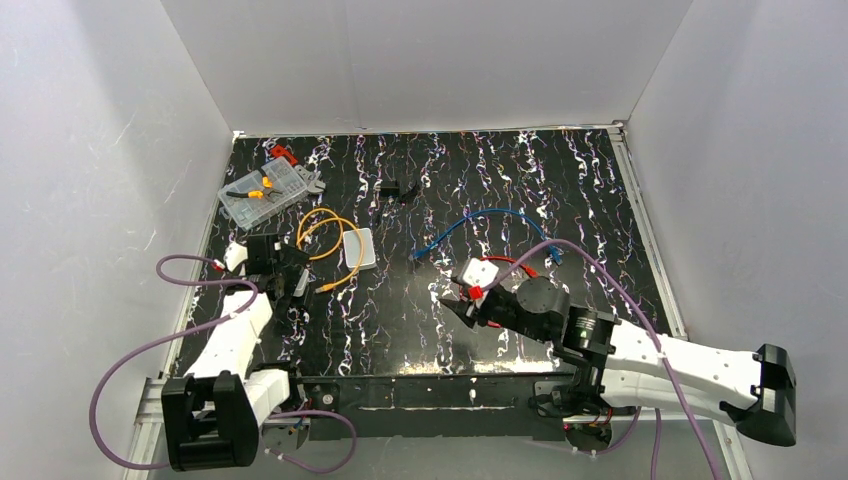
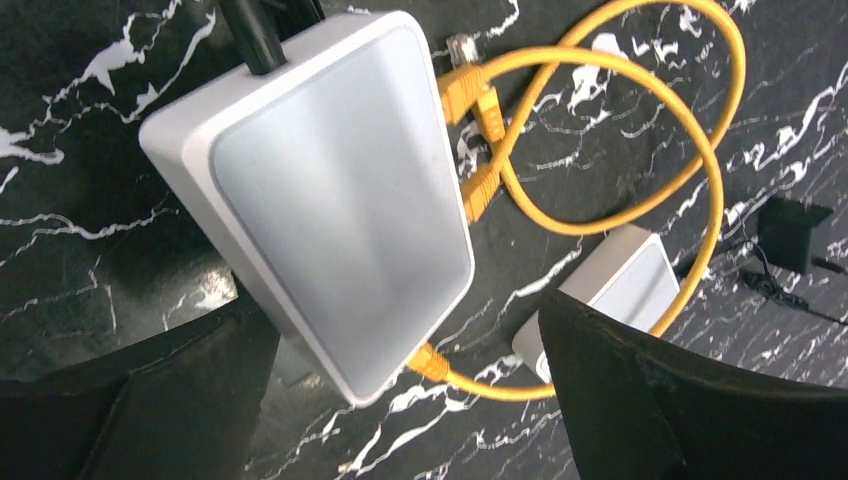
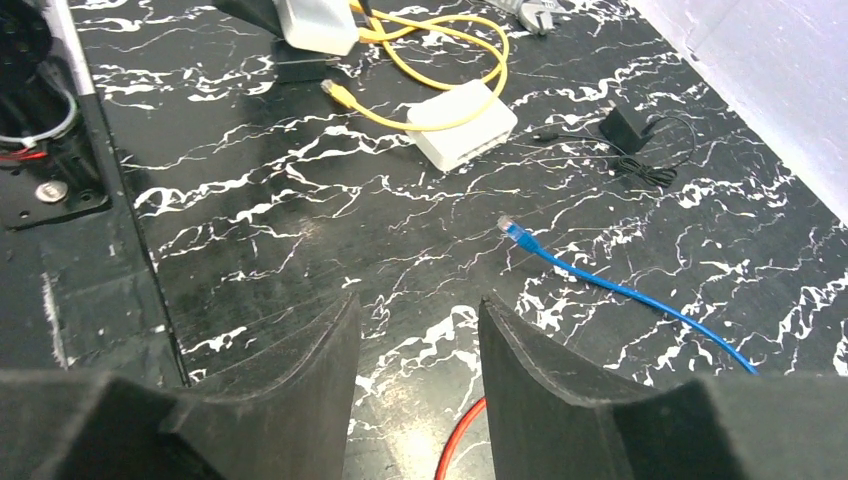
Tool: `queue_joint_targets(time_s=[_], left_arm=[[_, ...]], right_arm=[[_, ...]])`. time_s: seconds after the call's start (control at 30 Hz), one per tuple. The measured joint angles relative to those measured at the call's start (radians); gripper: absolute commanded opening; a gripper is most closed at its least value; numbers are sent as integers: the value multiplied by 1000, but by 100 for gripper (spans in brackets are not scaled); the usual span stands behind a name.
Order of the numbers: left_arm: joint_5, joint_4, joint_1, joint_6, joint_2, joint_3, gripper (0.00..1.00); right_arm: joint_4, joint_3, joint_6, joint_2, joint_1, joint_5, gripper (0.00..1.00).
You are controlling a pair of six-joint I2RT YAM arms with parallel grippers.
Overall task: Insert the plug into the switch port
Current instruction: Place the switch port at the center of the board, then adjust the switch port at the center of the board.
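The smaller white box beneath the yellow cable should be next for my left gripper, which will go there and close on that box's long sides (image 1: 346,251) (image 2: 577,288).
The switch (image 2: 330,200), a pale grey flat box with rounded corners, lies between the wide-apart fingers of my left gripper (image 2: 410,400), which is open. Yellow plugs (image 2: 432,362) meet the switch's right edge. Its yellow cable (image 2: 620,215) loops off to the right. In the top view the left gripper (image 1: 285,285) covers the switch. My right gripper (image 3: 418,340) hangs open over bare table at mid-right, with nothing between its fingers and a red cable (image 3: 460,440) lying below them.
A smaller white box (image 1: 358,248) lies right of the left gripper with yellow cable around it. Other items on the table are a loose yellow plug (image 3: 335,92), a blue cable (image 3: 620,290), a black power adapter (image 1: 392,188) and a clear parts case (image 1: 265,190). White walls enclose the table.
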Motion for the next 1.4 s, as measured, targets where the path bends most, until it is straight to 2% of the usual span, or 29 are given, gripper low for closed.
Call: queue_joint_targets(time_s=[0.13,0.4,0.63,0.8,1.03,1.13,1.4], left_arm=[[32,-83,0,11,-54,25,98],[120,-216,0,43,-161,101,98],[316,-241,0,97,-203,121,98],[449,-232,-46,142,-158,122,98],[542,-86,-272,152,-29,116,98],[550,-23,-312,157,74,116,98],[489,48,-332,196,283,153,98]], right_arm=[[-8,55,1,70,0,45,56],[-10,156,27,199,-11,161,66],[-36,285,90,320,-96,205,67],[-56,373,127,410,-142,203,67],[-67,389,154,481,-168,190,67],[-73,389,170,483,-171,185,67],[-82,352,197,443,-172,182,67]])
